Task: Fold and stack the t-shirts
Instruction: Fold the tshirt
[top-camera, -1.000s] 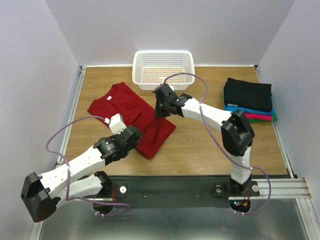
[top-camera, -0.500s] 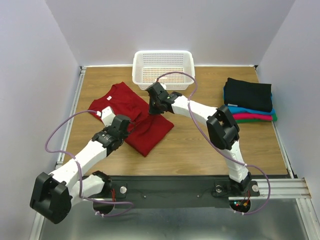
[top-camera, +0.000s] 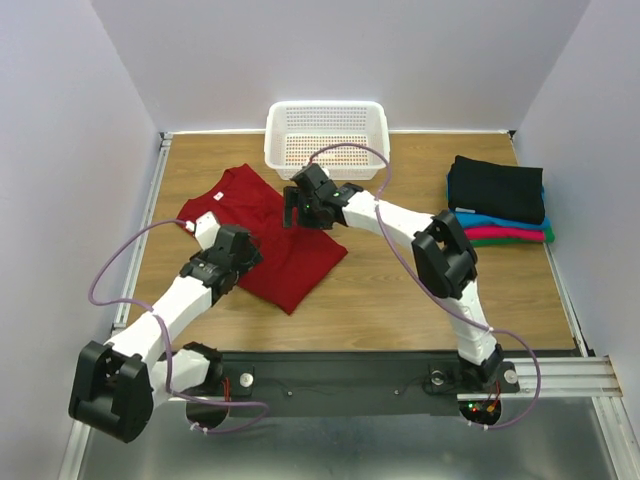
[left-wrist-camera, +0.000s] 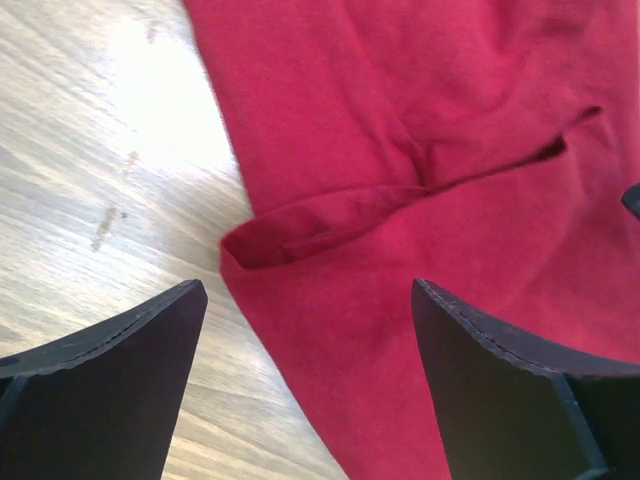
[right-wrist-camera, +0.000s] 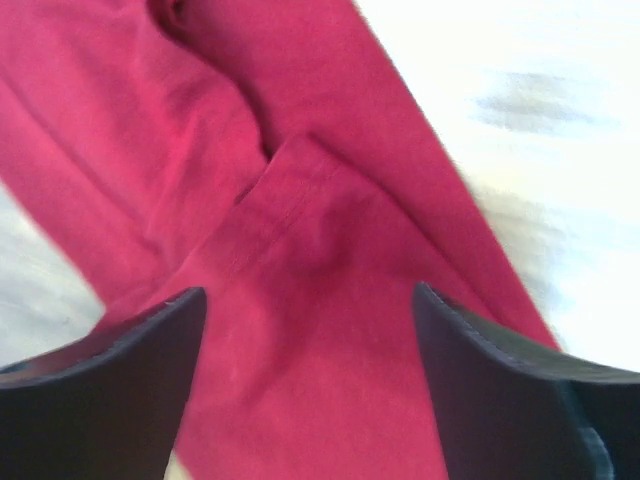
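The rolled hem is gaping and wavy across the red t-shirt, so I will pinch the hem's corner (left-wrist-camera: 242, 255) with my left gripper while my right gripper straightens the other end.
A dark red t-shirt (top-camera: 265, 205) lies partly folded on the left half of the wooden table, its lower part doubled over. My left gripper (top-camera: 212, 235) hovers open over the shirt's left edge, where a rolled hem (left-wrist-camera: 330, 215) shows just beyond the fingers. My right gripper (top-camera: 296, 207) is open above the shirt's upper right part, and red cloth (right-wrist-camera: 300, 230) fills its view. Neither gripper (left-wrist-camera: 308, 290) (right-wrist-camera: 310, 295) holds anything. At the right edge sits a stack of folded t-shirts: black (top-camera: 497, 188) on top, then blue (top-camera: 466, 217), magenta (top-camera: 500, 232) and green (top-camera: 536, 240).
A white perforated basket (top-camera: 275, 150) stands at the back centre, just beyond the right gripper. Bare wood (top-camera: 400, 290) runs between the red shirt and the folded stack. Side rails border the table on the left and right.
Both grippers have gone from shut to open and let go of the red shirt. They carried its folded part leftward, and it now lies flat on the table.
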